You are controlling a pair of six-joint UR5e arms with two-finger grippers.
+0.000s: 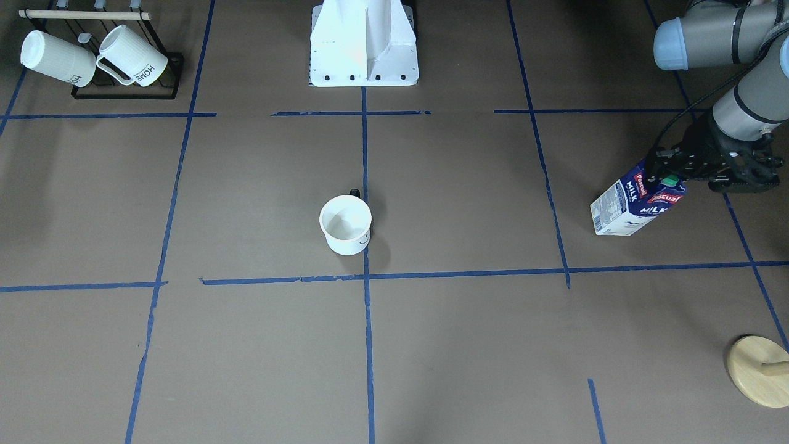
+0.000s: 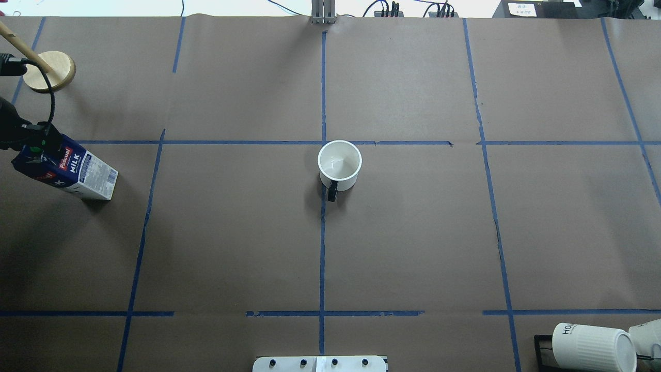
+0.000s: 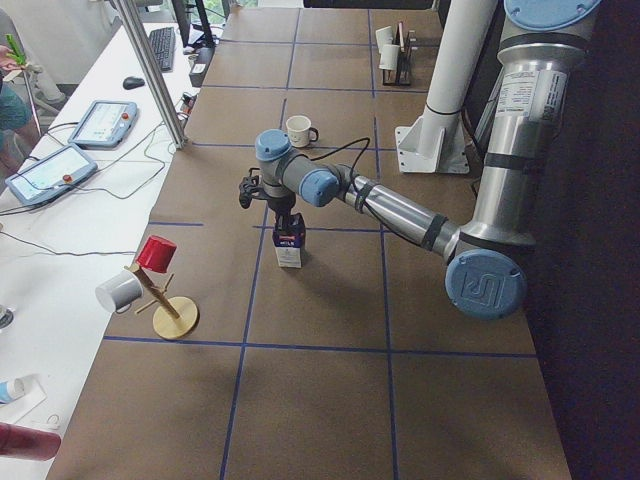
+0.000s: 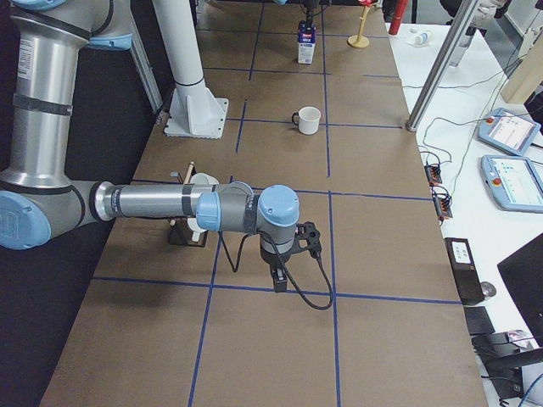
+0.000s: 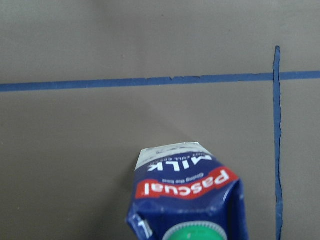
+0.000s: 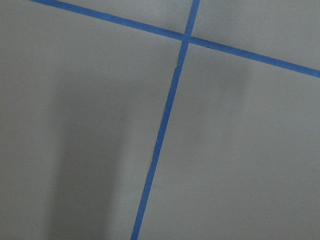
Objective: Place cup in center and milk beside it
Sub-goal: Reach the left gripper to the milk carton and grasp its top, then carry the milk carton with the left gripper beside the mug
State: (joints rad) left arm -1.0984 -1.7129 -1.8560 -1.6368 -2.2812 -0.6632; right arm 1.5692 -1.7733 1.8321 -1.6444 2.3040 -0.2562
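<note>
I need to let go of the milk with my left gripper against the cup, on the mug tree's side (image 1: pixel 388 245) of the middle tape line.
The cup (image 1: pixel 345 225), a smooth white mug with a black handle, stands upright on the central tape line; it also shows in the overhead view (image 2: pixel 339 164), with its handle toward the robot base. The milk (image 1: pixel 635 200), a dark blue Pascual carton with a green cap, stands on the table far to the robot's left (image 2: pixel 67 168). My left gripper (image 1: pixel 669 176) is straight above it, fingers down around the carton's top, shut on it. The left wrist view shows the carton top (image 5: pixel 190 200) close below. My right gripper (image 4: pixel 278 275) hangs low over bare table; I cannot tell its state.
A black rack (image 1: pixel 126 92) with two ribbed white mugs (image 1: pixel 132 55) sits in the corner on the robot's right. A wooden mug tree (image 1: pixel 758 370) stands past the carton at the far left edge. The white robot base (image 1: pixel 363 49) is behind the cup.
</note>
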